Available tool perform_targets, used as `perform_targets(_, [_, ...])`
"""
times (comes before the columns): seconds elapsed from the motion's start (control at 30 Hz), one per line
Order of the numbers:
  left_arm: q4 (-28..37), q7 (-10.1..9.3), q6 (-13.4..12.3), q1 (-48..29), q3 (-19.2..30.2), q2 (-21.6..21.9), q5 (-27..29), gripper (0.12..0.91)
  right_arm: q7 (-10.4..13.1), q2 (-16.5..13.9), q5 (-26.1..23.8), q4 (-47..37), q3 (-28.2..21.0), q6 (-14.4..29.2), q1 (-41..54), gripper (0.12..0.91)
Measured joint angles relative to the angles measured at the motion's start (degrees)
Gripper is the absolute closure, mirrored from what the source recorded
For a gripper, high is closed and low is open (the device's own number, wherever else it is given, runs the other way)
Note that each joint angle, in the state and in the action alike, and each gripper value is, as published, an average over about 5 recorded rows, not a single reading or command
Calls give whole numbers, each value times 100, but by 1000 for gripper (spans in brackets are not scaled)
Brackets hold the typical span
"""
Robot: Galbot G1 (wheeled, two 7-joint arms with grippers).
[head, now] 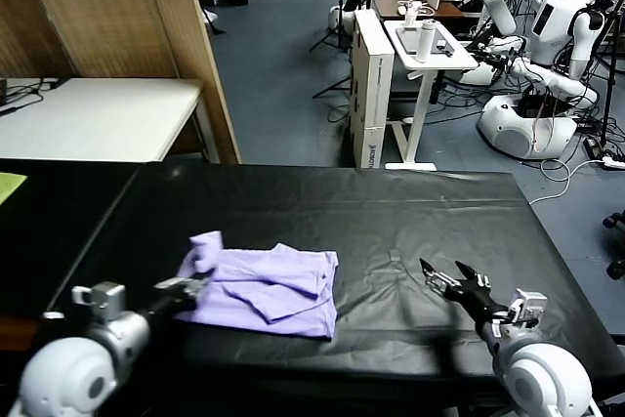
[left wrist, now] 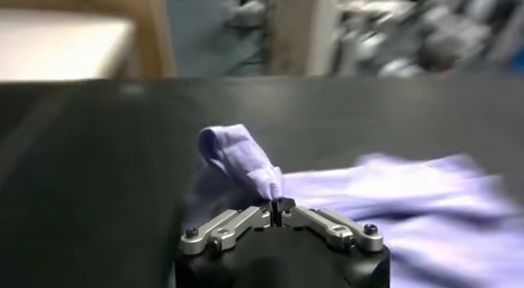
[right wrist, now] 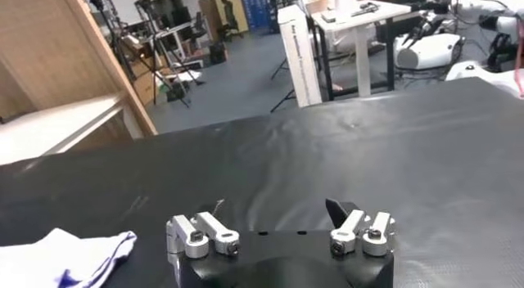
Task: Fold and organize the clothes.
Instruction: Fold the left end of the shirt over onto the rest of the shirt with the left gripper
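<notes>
Next, my left gripper lets go of the pinched lavender edge on the T-shirt's opposite edge [head: 338, 292], the one that is facing my right gripper.
The clothes are one pale lavender T-shirt [head: 283, 292], lying partly folded on the black table [head: 391, 207], left of its middle. My left gripper [head: 198, 286] is shut on the shirt's left edge. The pinched fabric stands up in a small raised fold [left wrist: 233, 150], and the rest of the shirt [left wrist: 409, 191] spreads away beyond it. In the left wrist view the left gripper [left wrist: 276, 206] has its jaws closed together on the cloth. My right gripper [head: 444, 275] hovers open over bare table to the right of the shirt, holding nothing. In the right wrist view the right gripper [right wrist: 274, 208] is wide apart, and a corner of the shirt [right wrist: 70, 253] shows off to the side.
A yellow-green cloth [head: 8, 184] lies at the far left edge. A white table [head: 98, 116] and a wooden partition [head: 186, 26] stand behind on the left. A white cart [head: 430, 46] and other robots [head: 537, 95] are beyond the table's far edge.
</notes>
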Motion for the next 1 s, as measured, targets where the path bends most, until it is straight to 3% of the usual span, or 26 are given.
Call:
perform_targets(0.4, [258,-24,-1,-596,1147,-588,75,856,-3,94,-94,37,14,9,-127,118])
perform_targets(1.0, [450,-36,-2,-685,1554,-1140,273,856,-3,140,-156,27,-59,5,-107,118])
